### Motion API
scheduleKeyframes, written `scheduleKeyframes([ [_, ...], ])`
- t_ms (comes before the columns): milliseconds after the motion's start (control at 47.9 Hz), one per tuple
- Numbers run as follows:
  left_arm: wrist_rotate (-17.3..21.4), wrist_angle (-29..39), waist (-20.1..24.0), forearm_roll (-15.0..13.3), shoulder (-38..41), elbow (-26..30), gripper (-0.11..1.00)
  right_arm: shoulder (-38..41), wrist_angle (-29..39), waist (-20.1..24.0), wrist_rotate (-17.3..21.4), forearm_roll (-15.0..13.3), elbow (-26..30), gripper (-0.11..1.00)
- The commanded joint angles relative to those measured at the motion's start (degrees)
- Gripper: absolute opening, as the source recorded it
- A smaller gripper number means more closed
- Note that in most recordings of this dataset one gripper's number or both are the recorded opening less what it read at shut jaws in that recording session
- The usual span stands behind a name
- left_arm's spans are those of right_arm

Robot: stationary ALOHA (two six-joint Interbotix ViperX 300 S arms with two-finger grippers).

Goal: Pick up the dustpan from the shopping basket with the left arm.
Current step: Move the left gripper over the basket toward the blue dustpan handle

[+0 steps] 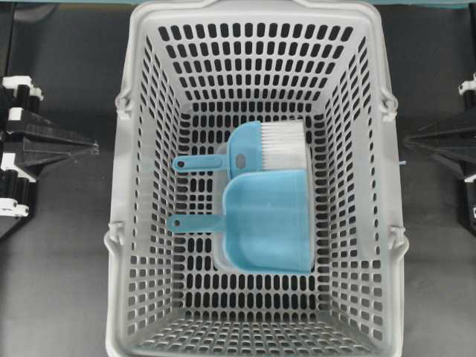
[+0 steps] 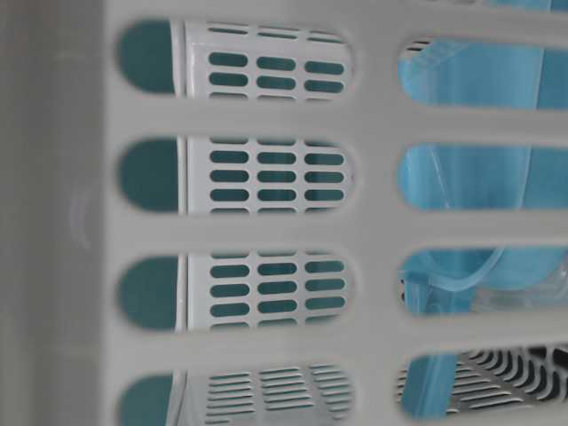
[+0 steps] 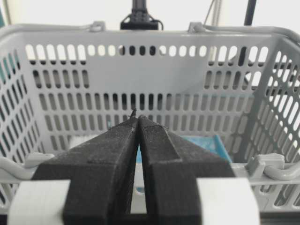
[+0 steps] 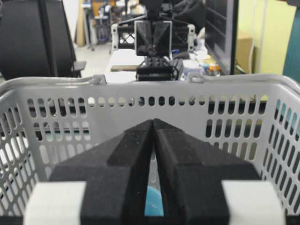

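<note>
The dustpan's handle runs between its hanging hole and the wide pan. My left gripper needs to close on the middle of the dustpan's handle [image 1: 202, 223], between those two.
The light blue dustpan [image 1: 269, 223] lies on a clear plastic container in the grey shopping basket [image 1: 121, 186], its slim handle [image 1: 195, 221] pointing left. My left gripper [image 1: 95, 146] is shut and empty outside the basket's left wall, level with the rim, tips pointing at the basket. In the left wrist view the shut fingertips [image 3: 137, 118] stand before the basket wall [image 3: 140, 70], and a corner of the dustpan [image 3: 206, 143] shows beyond them. My right gripper [image 1: 406, 140] is shut and empty outside the right wall, as its wrist view [image 4: 153, 121] also shows.
A blue hand brush [image 1: 249, 145] with white bristles [image 1: 286, 145] lies just behind the dustpan, its handle also pointing left. The table-level view looks through the slotted basket wall [image 2: 373, 177] at blue plastic [image 2: 470, 177]. The table around the basket is dark.
</note>
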State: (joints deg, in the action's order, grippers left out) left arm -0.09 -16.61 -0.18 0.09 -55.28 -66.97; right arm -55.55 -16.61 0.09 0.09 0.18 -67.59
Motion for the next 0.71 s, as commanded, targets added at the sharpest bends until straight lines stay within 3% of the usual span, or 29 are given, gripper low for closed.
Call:
scheduleKeyframes([
  [0, -0.9, 2.5, -1.3, 2.5, 1.3, 3.2, 0.06, 0.4, -0.4, 0.2, 0.4, 0.1, 0.6, 0.0],
  [63, -1.2, 6.7, -1.7, 2.4, 2.5, 5.7, 0.02, 0.2, -0.3, 0.3, 0.4, 0.3, 0.4, 0.05],
  [125, -1.2, 12.0, -2.2, 2.5, 4.0, 8.9, 0.0, -0.1, 0.1, 0.5, 0.4, 0.4, 0.4, 0.0],
  [292, -0.7, 26.5, -3.3, 2.5, 9.8, 19.1, 0.0, -0.8, 0.5, 0.6, 0.4, 0.4, 0.5, 0.0],
  [689, -0.4, 55.4, -4.7, 2.5, 30.4, 43.7, 0.0, -2.0, 1.7, 0.8, 0.4, 0.4, 0.6, 0.0],
])
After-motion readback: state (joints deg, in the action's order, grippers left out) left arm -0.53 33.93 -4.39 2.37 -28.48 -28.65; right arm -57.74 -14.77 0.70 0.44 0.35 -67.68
